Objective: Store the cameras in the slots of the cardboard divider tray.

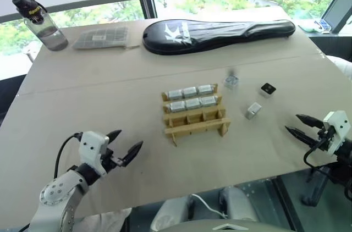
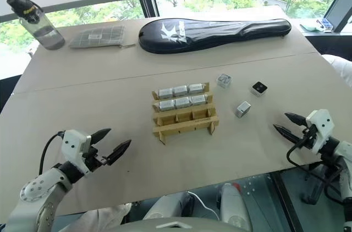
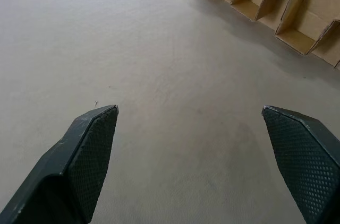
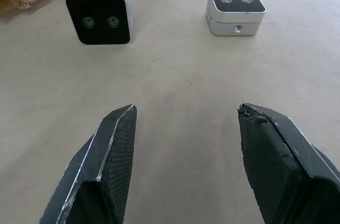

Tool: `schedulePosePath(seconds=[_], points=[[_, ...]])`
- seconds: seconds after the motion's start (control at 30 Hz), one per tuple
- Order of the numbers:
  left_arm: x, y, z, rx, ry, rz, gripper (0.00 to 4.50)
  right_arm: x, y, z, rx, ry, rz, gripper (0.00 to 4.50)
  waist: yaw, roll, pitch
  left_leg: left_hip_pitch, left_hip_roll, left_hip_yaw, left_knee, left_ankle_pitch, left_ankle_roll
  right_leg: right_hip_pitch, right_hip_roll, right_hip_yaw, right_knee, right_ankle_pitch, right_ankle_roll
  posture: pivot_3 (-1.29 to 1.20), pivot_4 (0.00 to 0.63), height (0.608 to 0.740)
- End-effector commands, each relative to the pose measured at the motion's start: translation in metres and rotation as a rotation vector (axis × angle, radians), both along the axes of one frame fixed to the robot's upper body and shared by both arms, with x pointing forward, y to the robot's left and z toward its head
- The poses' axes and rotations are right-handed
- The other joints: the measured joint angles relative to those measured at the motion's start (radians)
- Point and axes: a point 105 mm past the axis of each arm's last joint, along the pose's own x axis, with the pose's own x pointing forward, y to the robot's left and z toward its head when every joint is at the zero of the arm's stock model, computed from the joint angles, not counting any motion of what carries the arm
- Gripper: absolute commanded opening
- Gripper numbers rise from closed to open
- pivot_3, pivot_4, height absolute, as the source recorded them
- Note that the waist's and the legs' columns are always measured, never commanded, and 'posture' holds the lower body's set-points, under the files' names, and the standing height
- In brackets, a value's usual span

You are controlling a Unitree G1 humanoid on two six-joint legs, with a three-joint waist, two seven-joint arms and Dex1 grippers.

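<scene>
I should next close my right gripper across the front and back (image 1: 253, 110) (image 4: 99, 1) of the nearer loose camera, beside the tray's empty near row.
The cardboard divider tray (image 1: 195, 116) stands mid-table. Its two far rows hold several silver-grey cameras (image 1: 191, 98); the near row of slots is empty. To its right, three loose cameras lie on the table: one far (image 1: 231, 81), one with its black face up (image 1: 268, 89), and one nearer (image 1: 253, 110). My left gripper (image 1: 128, 139) hovers open at the near left, pointing toward the tray (image 3: 276, 1). Near the table's right edge my right gripper (image 1: 292, 122) is open and empty, facing two loose cameras (image 4: 99, 19) (image 4: 235, 10).
At the far left stand a water bottle (image 1: 41, 20) and a flat grey gridded case (image 1: 102, 38). A long black racket bag (image 1: 220, 33) lies along the far side. The table's near edge runs just behind both grippers.
</scene>
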Motion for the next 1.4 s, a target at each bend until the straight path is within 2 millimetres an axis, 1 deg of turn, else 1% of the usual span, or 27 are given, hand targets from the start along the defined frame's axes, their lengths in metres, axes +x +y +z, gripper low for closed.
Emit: schedulePosePath(seconds=[0.03, 0.13, 0.53, 0.73, 0.83, 0.93, 1.0, 1.07, 1.17, 1.23, 1.3, 1.4], points=[[-0.001, -0.001, 0.008, 0.013, -0.044, -0.004, 4.5, 0.003, -0.005, 0.01, -0.025, -0.024, 0.02, 2.98, -0.001, 0.0, 0.0, 0.0, 0.0, 0.0, 0.0, 0.0, 0.0, 0.0, 0.0, 0.0, 0.0, 0.0, 0.0, 0.0, 0.15, 0.74], [0.003, -0.001, 0.008, 0.001, -0.045, -0.007, 4.5, 0.005, -0.008, 0.013, -0.036, -0.02, 0.03, 2.98, -0.005, 0.001, 0.0, 0.001, 0.0, 0.001, 0.0, 0.0, 0.0, 0.001, 0.0, 0.001, 0.0, 0.0, 0.0, 0.0, 0.15, 0.74], [0.006, 0.003, 0.009, 0.015, -0.052, -0.024, 4.5, 0.006, -0.009, 0.012, -0.04, -0.009, 0.032, 2.98, -0.006, 0.0, 0.0, 0.002, 0.0, 0.001, 0.0, 0.0, 0.0, 0.002, 0.0, 0.001, 0.0, 0.0, 0.0, 0.0, 0.15, 0.74], [0.01, 0.006, 0.012, 0.023, -0.064, -0.033, 4.5, 0.005, -0.011, 0.012, -0.064, 0.024, 0.048, 2.98, -0.006, 0.001, 0.0, 0.002, 0.0, 0.001, 0.0, 0.0, 0.0, 0.002, 0.0, 0.001, 0.0, 0.0, 0.0, 0.0, 0.15, 0.74], [0.013, 0.006, 0.018, 0.013, -0.079, -0.052, 4.5, 0.004, -0.009, 0.013, -0.169, 0.04, 0.106, 2.98, -0.006, 0.001, 0.0, 0.002, 0.0, 0.001, -0.001, 0.0, 0.0, 0.002, 0.0, 0.001, 0.0, 0.0, 0.0, 0.0, 0.15, 0.74], [0.021, 0.009, 0.037, -0.029, -0.134, -0.056, 4.5, 0.007, -0.001, 0.022, -0.339, 0.049, 0.239, 2.98, -0.007, 0.001, 0.001, 0.002, 0.0, 0.001, 0.0, 0.0, 0.0, 0.002, 0.0, 0.001, 0.0, 0.0, 0.0, 0.0, 0.15, 0.74], [0.024, 0.011, 0.051, -0.04, -0.176, -0.086, 4.5, 0.015, 0.005, 0.032, -0.416, 0.039, 0.315, 2.98, -0.01, 0.001, 0.001, 0.003, 0.001, 0.002, 0.0, 0.0, 0.0, 0.002, 0.0, 0.001, 0.0, 0.0, 0.0, 0.0, 0.15, 0.74], [0.022, 0.005, 0.063, -0.058, -0.197, -0.156, 4.5, 0.022, 0.012, 0.042, -0.454, 0.027, 0.374, 2.98, -0.014, 0.001, 0.001, 0.003, 0.001, 0.003, 0.0, 0.0, 0.0, 0.002, 0.001, 0.001, 0.0, 0.0, -0.001, 0.0, 0.15, 0.74], [0.005, -0.006, 0.075, -0.027, -0.156, -0.346, 4.5, 0.03, 0.024, 0.05, -0.543, 0.026, 0.49, 2.98, -0.017, 0.001, 0.001, 0.003, 0.002, 0.003, -0.001, 0.0, 0.0, 0.002, 0.002, 0.002, -0.001, 0.0, -0.001, 0.0, 0.15, 0.74], [-0.007, -0.008, 0.083, 0.035, -0.11, -0.481, 4.5, 0.036, 0.032, 0.054, -0.593, 0.023, 0.567, 2.98, -0.019, 0.0, 0.003, 0.003, 0.003, 0.004, -0.002, -0.001, 0.001, 0.001, 0.002, 0.002, -0.002, 0.0, -0.001, 0.0, 0.15, 0.74], [-0.014, -0.009, 0.094, 0.093, -0.056, -0.606, 4.5, 0.043, 0.039, 0.057, -0.642, 0.017, 0.627, 2.98, -0.014, 0.001, 0.004, 0.001, 0.003, 0.003, -0.002, -0.001, 0.001, 0.0, 0.002, 0.001, -0.003, 0.0, -0.001, 0.0, 0.15, 0.74], [-0.019, -0.012, 0.109, 0.188, -0.017, -0.776, 4.5, 0.054, 0.048, 0.059, -0.731, 0.009, 0.715, 2.98, -0.009, 0.003, 0.006, 0.0, 0.003, 0.003, -0.001, -0.001, 0.001, 0.0, 0.002, 0.0, -0.003, 0.001, -0.001, 0.0, 0.15, 0.74]])
